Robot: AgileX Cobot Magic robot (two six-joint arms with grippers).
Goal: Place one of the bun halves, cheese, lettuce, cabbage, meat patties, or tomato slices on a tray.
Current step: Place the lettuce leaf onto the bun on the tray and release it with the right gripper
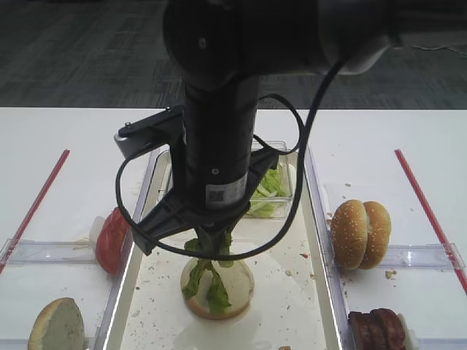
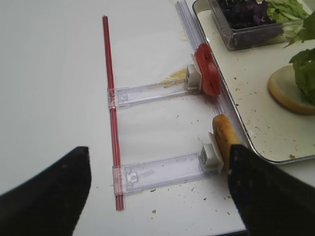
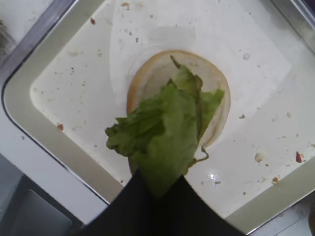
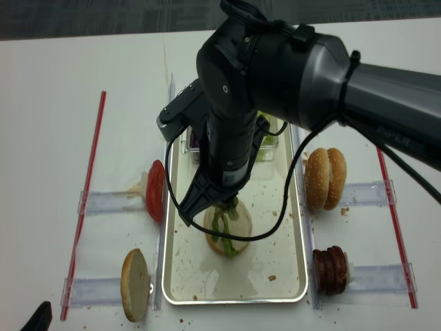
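Note:
The lettuce leaf will go from my right gripper onto the cut side of the bun half (image 4: pixel 236 232) (image 3: pixel 177 121) lying in the cream tray.
My right gripper (image 3: pixel 158 189) is shut on a light-green lettuce leaf (image 3: pixel 167 132) that hangs over a bun half (image 3: pixel 216 78) lying cut face up on the cream tray (image 3: pixel 64 93). The leaf's lower end (image 1: pixel 211 288) hangs above the bun's face. My left gripper (image 2: pixel 160 191) stands open and empty over the table left of the tray. Close to its right finger (image 2: pixel 266 196) another bun half (image 2: pixel 224 140) stands on edge. Tomato slices (image 2: pixel 206 69) stand beyond it. Cabbage (image 2: pixel 246 12) and more lettuce (image 2: pixel 285 7) fill a clear tub. Meat patties (image 1: pixel 376 329) sit right of the tray. No cheese shows.
Two sesame bun halves (image 1: pixel 360 233) stand on edge right of the tray. Clear plastic holders (image 2: pixel 152 91) and red strips (image 2: pixel 110 98) lie on the white table on both sides. The right arm's bulk (image 1: pixel 219 146) hides the tray's middle and the tub (image 1: pixel 281 182) behind it.

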